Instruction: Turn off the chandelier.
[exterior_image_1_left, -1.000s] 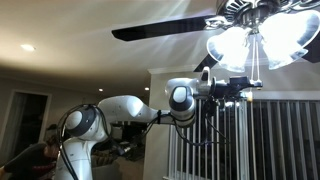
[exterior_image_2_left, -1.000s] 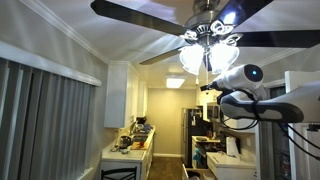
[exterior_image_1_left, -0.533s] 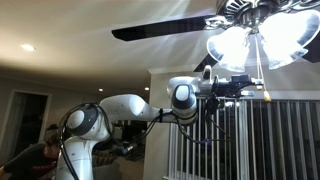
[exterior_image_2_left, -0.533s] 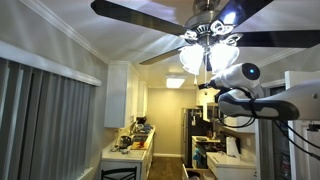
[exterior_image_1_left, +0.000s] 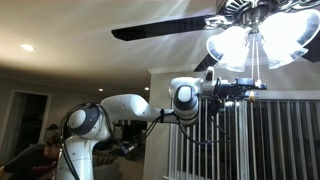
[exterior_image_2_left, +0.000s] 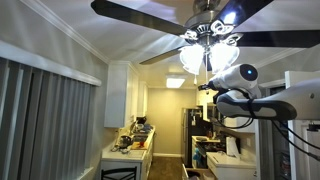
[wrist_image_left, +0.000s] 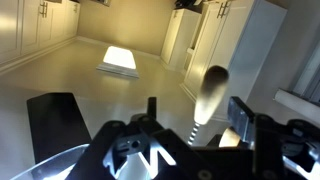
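My gripper's fingers are around the thin pull chain above its pale pendant, so next my gripper goes down a little and closes on the pendant (wrist_image_left: 211, 92) before pulling down.
The chandelier (exterior_image_1_left: 258, 40) is lit in both exterior views (exterior_image_2_left: 208, 50): frosted glass shades on a metal hub, with dark blades. A thin pull chain (exterior_image_1_left: 254, 66) hangs from it. My gripper (exterior_image_1_left: 258, 88) sits just under the shades, also in an exterior view (exterior_image_2_left: 208, 92). In the wrist view the thin chain hangs between my two fingers (wrist_image_left: 195, 108), with gaps on both sides, and its pale bell-shaped pendant is just below them. The gripper is open and holds nothing.
Dark fan blades (exterior_image_1_left: 160, 30) (exterior_image_2_left: 140, 12) spread out above the arm. A recessed ceiling light (exterior_image_1_left: 27, 47) glows far off. White vertical bars (exterior_image_1_left: 275, 140) stand below the gripper. Blinds (exterior_image_2_left: 40, 130) and a kitchen counter (exterior_image_2_left: 130, 148) lie below.
The gripper has shifted slightly toward the pull chain. The lights stay on.
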